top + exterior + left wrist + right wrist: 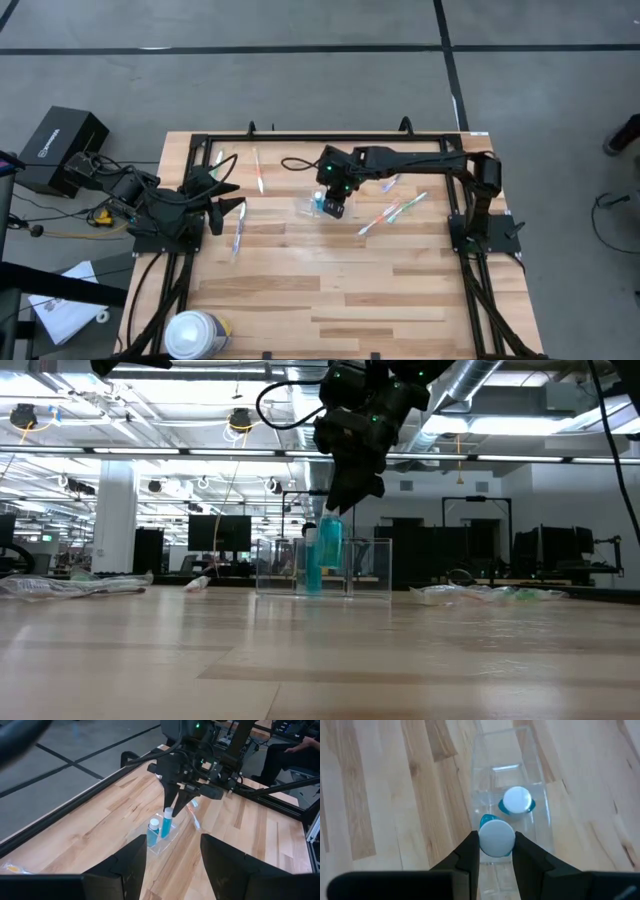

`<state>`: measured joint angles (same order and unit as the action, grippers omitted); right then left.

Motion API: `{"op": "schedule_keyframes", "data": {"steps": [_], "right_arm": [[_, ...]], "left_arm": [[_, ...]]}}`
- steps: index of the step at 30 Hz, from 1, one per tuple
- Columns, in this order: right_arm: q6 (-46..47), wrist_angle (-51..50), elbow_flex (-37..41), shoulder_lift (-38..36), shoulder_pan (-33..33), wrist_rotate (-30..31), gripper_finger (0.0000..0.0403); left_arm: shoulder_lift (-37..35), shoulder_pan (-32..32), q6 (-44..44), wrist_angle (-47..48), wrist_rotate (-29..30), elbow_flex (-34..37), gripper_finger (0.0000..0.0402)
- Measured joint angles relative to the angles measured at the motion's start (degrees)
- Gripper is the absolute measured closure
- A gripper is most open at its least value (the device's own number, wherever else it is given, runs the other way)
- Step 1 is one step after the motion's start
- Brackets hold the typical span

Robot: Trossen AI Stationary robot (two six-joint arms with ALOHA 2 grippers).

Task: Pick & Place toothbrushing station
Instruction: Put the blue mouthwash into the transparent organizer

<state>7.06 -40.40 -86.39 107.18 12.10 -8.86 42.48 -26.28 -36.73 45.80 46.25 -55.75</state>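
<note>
The robot's right gripper will release the second blue mouthwash bottle inside the clear container (324,208) (496,845), next to the standing blue bottle. The second bottle still hangs from the gripper, with its lower end inside the container.
A small clear plastic container (318,207) stands on the table's middle; it also shows in the low view (360,568). One blue tube with a white cap (517,800) stands upright inside it. My right gripper (496,841) hangs over the container, shut on a second blue white-capped tube (166,823). Slim toothbrushes lie flat on the table at the far left (258,170), beside my left gripper (238,235), and to the container's right (392,211). My left gripper (232,208) is open and empty at the table's left. My right gripper pinches the second tube at its white cap (495,837), the top end, between its two fingers (470,852). The fingers come from above, pointing down. The tube hangs below them, slightly tilted, with its lower end (330,558) inside the clear container; whether it touches the floor I cannot tell.
A big white canister (195,335) stands at the table's near left corner. A black frame rail (330,135) runs along the far edge. Bare wood (340,290) lies between the container and the near edge.
</note>
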Motion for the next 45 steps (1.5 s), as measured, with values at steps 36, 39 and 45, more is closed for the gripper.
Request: {"op": "schedule_keyframes", "data": {"steps": [36, 39, 45], "right_arm": [[0.93, 6.85, 7.98, -0.09, -0.09, -0.09, 0.0323], [0.93, 7.02, 8.00, -0.09, -0.09, -0.07, 0.0323], [0.65, 7.01, 8.02, -0.09, -0.09, -0.22, 0.0323]], "left_arm": [[-0.01, 0.00, 0.19, 0.02, 0.01, 0.00, 0.0220], [-0.02, 0.00, 0.13, 0.02, 0.01, 0.00, 0.0220], [-0.02, 0.00, 0.07, 0.02, 0.01, 0.00, 0.0220]]}}
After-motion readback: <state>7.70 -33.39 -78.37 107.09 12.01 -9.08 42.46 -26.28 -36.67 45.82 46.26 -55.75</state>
